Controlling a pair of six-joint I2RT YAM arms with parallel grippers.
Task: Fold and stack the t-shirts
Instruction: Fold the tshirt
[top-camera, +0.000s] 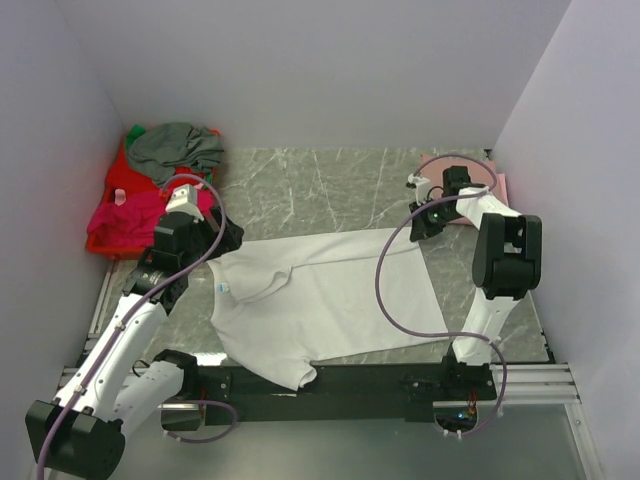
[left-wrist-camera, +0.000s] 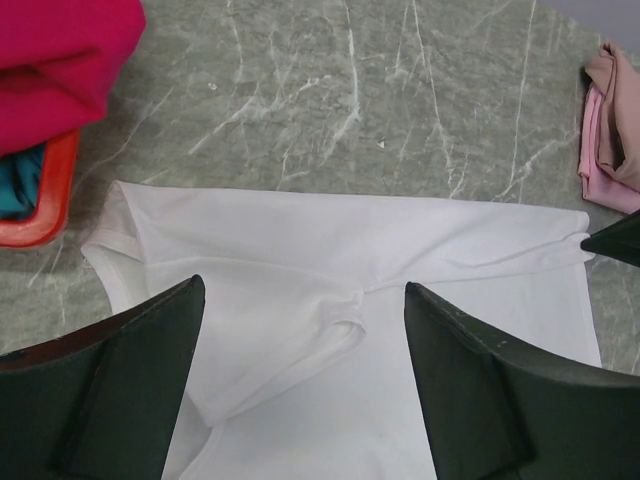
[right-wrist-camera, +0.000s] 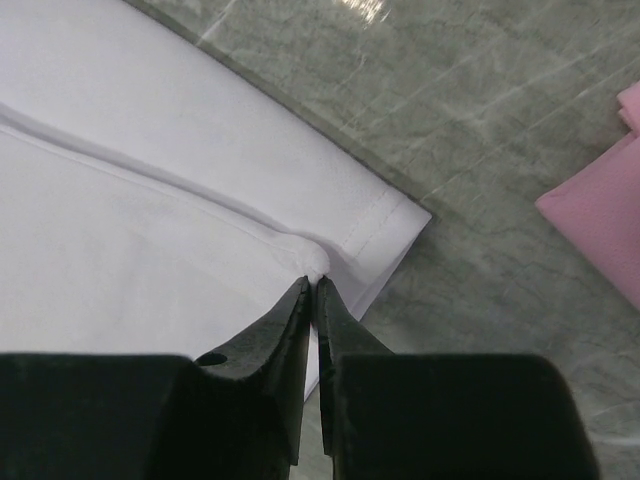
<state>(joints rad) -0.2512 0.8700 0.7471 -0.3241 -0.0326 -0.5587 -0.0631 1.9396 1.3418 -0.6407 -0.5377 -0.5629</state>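
Next, I free the fold of the white t-shirt that my right gripper pinches short of its far corner, and grip the t-shirt's corner (right-wrist-camera: 417, 217) instead.
A white t-shirt (top-camera: 330, 290) lies spread on the marble table, with its small blue neck label (top-camera: 222, 288) toward the left. My left gripper (top-camera: 222, 243) hovers over its left shoulder, open. In the left wrist view its jaws (left-wrist-camera: 300, 300) stand wide apart over a folded sleeve (left-wrist-camera: 345, 325) and hold nothing. My right gripper (top-camera: 415, 228) is at the shirt's far right corner. In the right wrist view it (right-wrist-camera: 315, 278) is shut on a small pinch of the white fabric beside the stitched hem (right-wrist-camera: 375, 215).
A red basket (top-camera: 100, 245) at the back left holds a grey tee (top-camera: 178, 148) and a magenta tee (top-camera: 125, 220). A folded pale pink tee (top-camera: 470, 185) lies at the back right, just beyond my right gripper. White walls close in three sides.
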